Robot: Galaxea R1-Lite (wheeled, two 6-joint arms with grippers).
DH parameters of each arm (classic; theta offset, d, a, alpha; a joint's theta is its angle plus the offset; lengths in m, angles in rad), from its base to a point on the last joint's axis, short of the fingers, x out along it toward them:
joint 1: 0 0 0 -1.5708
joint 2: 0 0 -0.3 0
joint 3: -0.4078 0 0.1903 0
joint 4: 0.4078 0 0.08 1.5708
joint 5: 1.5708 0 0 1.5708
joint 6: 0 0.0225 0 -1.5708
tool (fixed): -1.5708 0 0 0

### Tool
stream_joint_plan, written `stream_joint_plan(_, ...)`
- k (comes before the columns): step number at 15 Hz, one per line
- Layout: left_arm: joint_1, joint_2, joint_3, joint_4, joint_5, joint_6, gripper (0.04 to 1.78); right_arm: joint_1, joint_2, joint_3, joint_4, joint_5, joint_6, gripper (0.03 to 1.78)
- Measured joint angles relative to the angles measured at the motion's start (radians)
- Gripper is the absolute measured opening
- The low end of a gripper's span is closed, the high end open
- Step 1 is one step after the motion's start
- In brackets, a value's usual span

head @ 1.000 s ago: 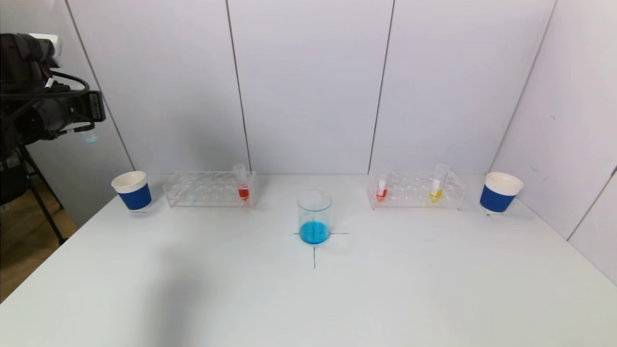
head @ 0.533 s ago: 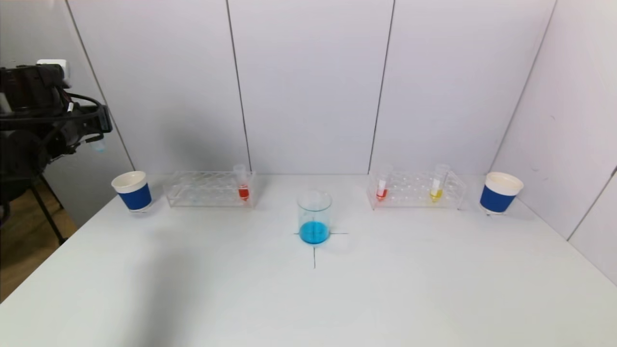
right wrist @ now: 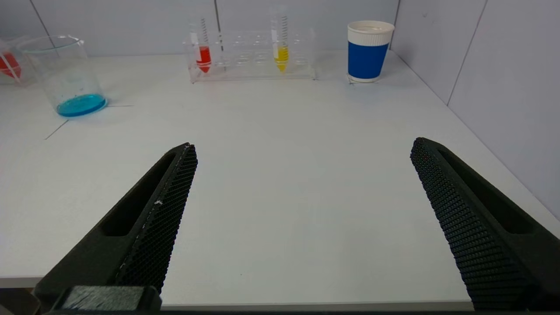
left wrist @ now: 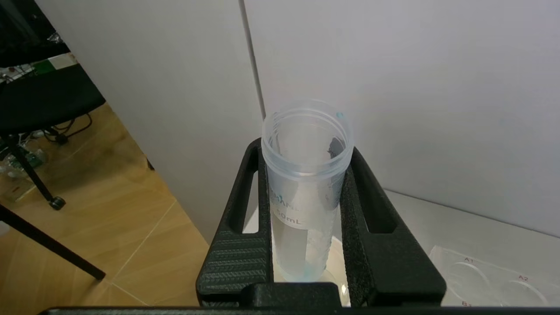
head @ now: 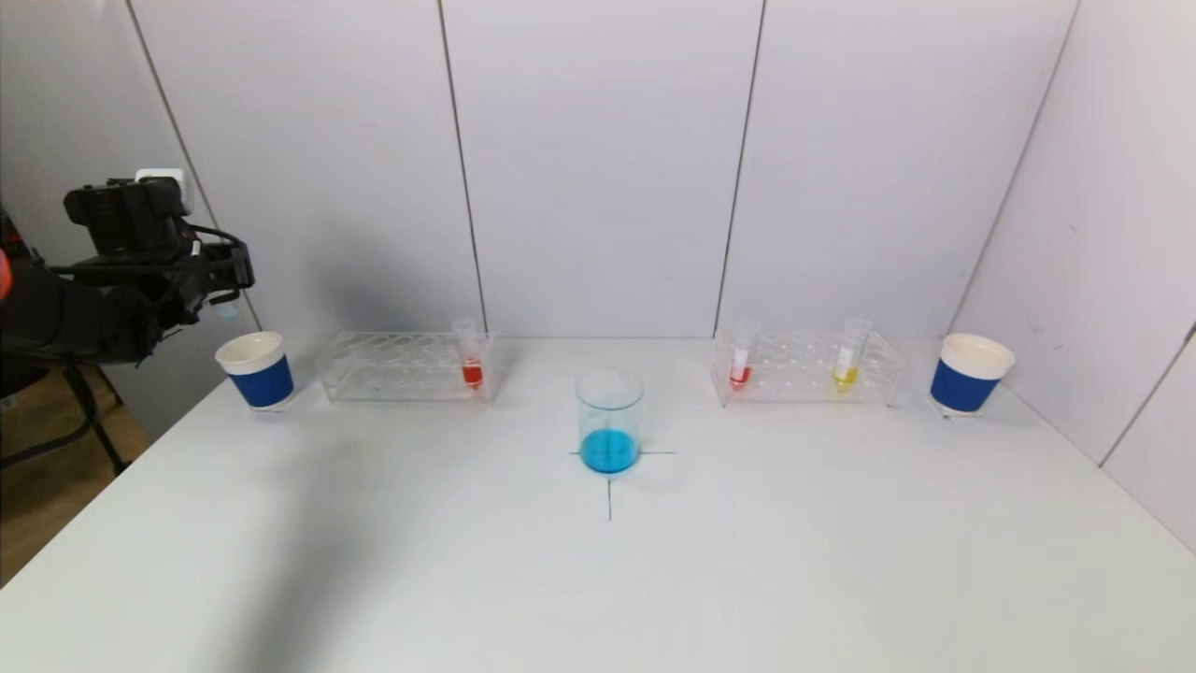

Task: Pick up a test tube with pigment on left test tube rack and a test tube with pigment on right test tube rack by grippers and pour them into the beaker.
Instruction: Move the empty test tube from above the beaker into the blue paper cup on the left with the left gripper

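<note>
The robot's left gripper will release the clear test tube, which hangs in the air now, inside the blue paper cup (head: 253,355) (left wrist: 310,273) just below it.
My left gripper (head: 224,282) is shut on a clear 50 mL test tube (left wrist: 306,175), nearly empty with a trace of blue at its tip. It hangs in the air just above the left blue paper cup (head: 255,370), whose rim shows under the tube in the left wrist view. The beaker (head: 609,421) at the table's centre holds blue liquid. The left rack (head: 392,366) holds one red tube (head: 471,360). The right rack (head: 794,369) holds a red tube (head: 741,363) and a yellow tube (head: 847,360). My right gripper (right wrist: 302,146) is open and empty over the table's near edge, out of the head view.
A second blue paper cup (head: 969,374) stands at the right end of the right rack. White wall panels close the back and right sides. The table's left edge drops to a wooden floor with a tripod and a chair.
My left arm has come down and to the right with the tube, from high at the far left to just over the left cup. Nothing on the table has moved.
</note>
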Motion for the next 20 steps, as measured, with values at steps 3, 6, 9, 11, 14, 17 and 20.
stream_joint_plan(3, 0.003, 0.044, -0.005, -0.045, -0.006, -0.001, 0.46, 0.0, 0.0, 0.0, 0.0, 0.0, -0.001, 1.77)
stream_joint_plan(6, 0.008, 0.077, 0.002, -0.074, -0.027, -0.001, 0.46, 0.0, 0.0, 0.0, 0.0, 0.0, -0.001, 1.77)
stream_joint_plan(9, 0.008, 0.105, 0.007, -0.098, -0.027, -0.002, 0.46, -0.001, 0.0, 0.0, 0.0, 0.0, 0.0, 1.77)
stream_joint_plan(11, 0.008, 0.123, 0.019, -0.124, -0.027, -0.002, 0.46, 0.0, 0.0, 0.0, 0.0, 0.0, -0.001, 1.77)
stream_joint_plan(14, 0.009, 0.143, 0.053, -0.161, -0.027, -0.001, 0.46, 0.0, 0.0, 0.0, 0.0, 0.0, -0.001, 1.77)
stream_joint_plan(17, 0.008, 0.15, 0.084, -0.199, -0.027, -0.001, 0.46, 0.0, 0.0, 0.0, 0.0, 0.0, -0.001, 1.77)
stream_joint_plan(20, 0.008, 0.151, 0.118, -0.221, -0.027, -0.001, 0.46, -0.001, 0.0, 0.0, 0.0, 0.0, 0.0, 1.77)
